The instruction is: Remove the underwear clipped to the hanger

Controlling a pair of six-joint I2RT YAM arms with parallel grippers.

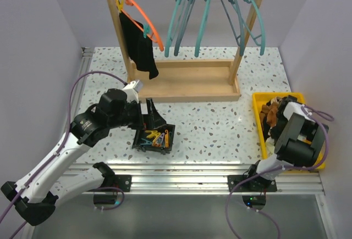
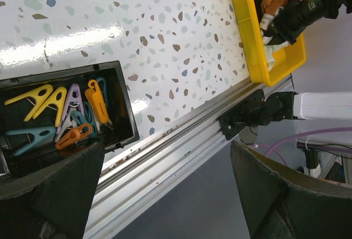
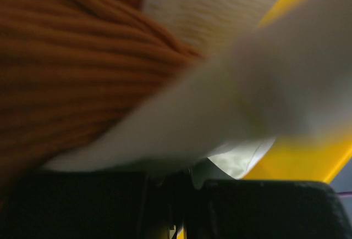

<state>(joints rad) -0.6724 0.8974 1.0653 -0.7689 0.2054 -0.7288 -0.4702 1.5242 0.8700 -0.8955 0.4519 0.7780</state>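
Observation:
Next, my left gripper will go to the near end [image 1: 158, 40] of the orange hanger, beside the teal peg, and close there to steady it.
The black underwear [image 1: 140, 44] hangs from the orange hanger [image 1: 144, 16] at the left end of the wooden rack [image 1: 181, 79], held by a yellow peg [image 1: 120, 4] and a teal peg [image 1: 146, 30]. My left gripper [image 1: 154, 117] is open and empty over the black peg box [image 1: 155, 138], its fingers wide apart in the left wrist view [image 2: 165, 195]. My right gripper [image 1: 280, 115] is down in the yellow bin [image 1: 258, 112]. In the right wrist view its jaws [image 3: 184, 195] are shut on the cream-white brief [image 3: 220, 112], next to brown clothes [image 3: 66, 57].
The peg box holds several coloured pegs [image 2: 66, 112]. Several teal and grey hangers [image 1: 220, 14] hang empty on the rack. The yellow bin [image 2: 247, 30] sits at the right table edge. The aluminium front rail [image 1: 181, 181] runs along the near edge.

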